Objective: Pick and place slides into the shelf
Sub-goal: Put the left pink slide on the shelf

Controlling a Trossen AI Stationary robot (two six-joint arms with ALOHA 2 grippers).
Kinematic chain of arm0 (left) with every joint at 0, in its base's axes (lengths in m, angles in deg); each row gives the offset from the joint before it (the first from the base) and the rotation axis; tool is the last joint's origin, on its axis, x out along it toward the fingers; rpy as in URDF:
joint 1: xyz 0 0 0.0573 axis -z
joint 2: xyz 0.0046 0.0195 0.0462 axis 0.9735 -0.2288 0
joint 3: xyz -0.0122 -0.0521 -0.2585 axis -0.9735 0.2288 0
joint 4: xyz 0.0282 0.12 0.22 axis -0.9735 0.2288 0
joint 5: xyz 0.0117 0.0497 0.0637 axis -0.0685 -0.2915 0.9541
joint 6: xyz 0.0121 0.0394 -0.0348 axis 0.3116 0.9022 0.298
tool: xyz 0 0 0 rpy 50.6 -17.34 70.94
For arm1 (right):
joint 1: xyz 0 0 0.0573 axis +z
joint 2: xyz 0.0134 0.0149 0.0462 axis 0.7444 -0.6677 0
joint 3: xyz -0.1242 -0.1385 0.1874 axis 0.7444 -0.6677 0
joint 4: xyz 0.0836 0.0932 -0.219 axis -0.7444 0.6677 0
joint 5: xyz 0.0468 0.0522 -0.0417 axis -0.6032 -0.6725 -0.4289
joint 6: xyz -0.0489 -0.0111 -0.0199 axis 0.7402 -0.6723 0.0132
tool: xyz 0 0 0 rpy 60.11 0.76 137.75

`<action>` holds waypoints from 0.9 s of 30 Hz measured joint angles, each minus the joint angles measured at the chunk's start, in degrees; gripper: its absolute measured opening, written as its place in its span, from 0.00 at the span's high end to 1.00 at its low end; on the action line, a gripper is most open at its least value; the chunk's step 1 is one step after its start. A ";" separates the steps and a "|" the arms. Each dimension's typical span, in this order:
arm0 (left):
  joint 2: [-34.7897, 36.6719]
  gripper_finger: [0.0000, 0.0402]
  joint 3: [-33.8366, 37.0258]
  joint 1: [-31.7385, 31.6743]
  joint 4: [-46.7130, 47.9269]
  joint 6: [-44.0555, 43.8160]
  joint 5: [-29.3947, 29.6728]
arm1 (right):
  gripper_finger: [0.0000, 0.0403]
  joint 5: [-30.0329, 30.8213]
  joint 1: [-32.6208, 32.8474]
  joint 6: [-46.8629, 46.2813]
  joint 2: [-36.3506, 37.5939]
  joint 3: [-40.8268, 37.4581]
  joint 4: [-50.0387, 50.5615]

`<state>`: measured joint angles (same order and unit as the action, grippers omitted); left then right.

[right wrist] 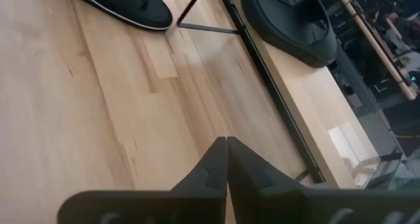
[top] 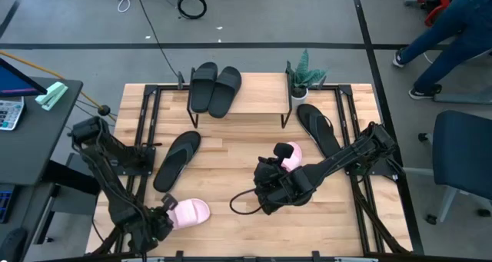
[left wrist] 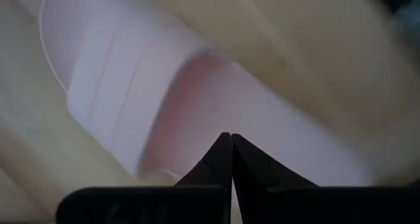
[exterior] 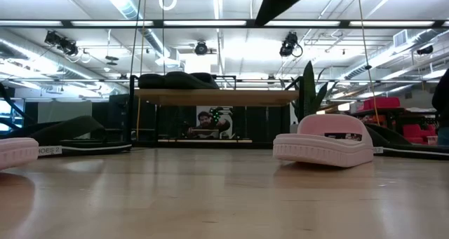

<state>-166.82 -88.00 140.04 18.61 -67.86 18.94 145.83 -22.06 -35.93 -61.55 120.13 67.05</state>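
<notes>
I should open my left gripper's fingers, which sit shut over the pink slide's footbed, and take the slide's band (left wrist: 148,149) by the rear edge of the band before lifting.
Two black slides (top: 214,89) lie on the shelf's top board (top: 261,97), at the table's far side; the low view shows the slides (exterior: 175,80) on that board (exterior: 217,96). One black flip-flop (top: 177,158) lies flat left of centre and the other (top: 319,129) right of the shelf. A pink slide (top: 190,212) rests sole down near the near-left corner. My left gripper (top: 166,209) is shut at its end, over the footbed (left wrist: 216,92). The second pink slide (top: 290,154) (exterior: 324,144) lies partly under my right arm. My right gripper (top: 265,189) is shut over bare wood. My left gripper (left wrist: 231,136) points its shut fingertips down at the pink slide's footbed (left wrist: 197,112), just behind the wide band. Whether the tips touch the slide, I cannot tell. The slide lies flat on the table.
A small potted plant (top: 304,76) stands at the shelf's right end. Black metal frames (top: 146,150) run along both table sides. A cable loop (top: 246,204) lies near my right gripper. A person's legs (top: 438,39) show beyond the far-right corner. Bare wood lies between the two pink slides.
</notes>
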 joint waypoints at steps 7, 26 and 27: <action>-4.39 0.99 -1.34 -1.16 1.62 1.13 14.01 | 0.97 -0.98 -2.39 0.20 0.00 0.00 0.00; -4.26 0.98 -8.96 -5.27 8.86 -8.57 24.72 | 0.97 -5.23 -2.63 0.57 -0.04 0.00 0.00; -4.26 0.99 -8.96 -5.85 8.90 -9.95 24.73 | 0.97 -5.24 -2.63 0.57 -0.04 0.00 0.00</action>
<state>-171.08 -96.96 134.19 27.51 -77.81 43.67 140.60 -24.69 -35.36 -61.60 120.13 67.05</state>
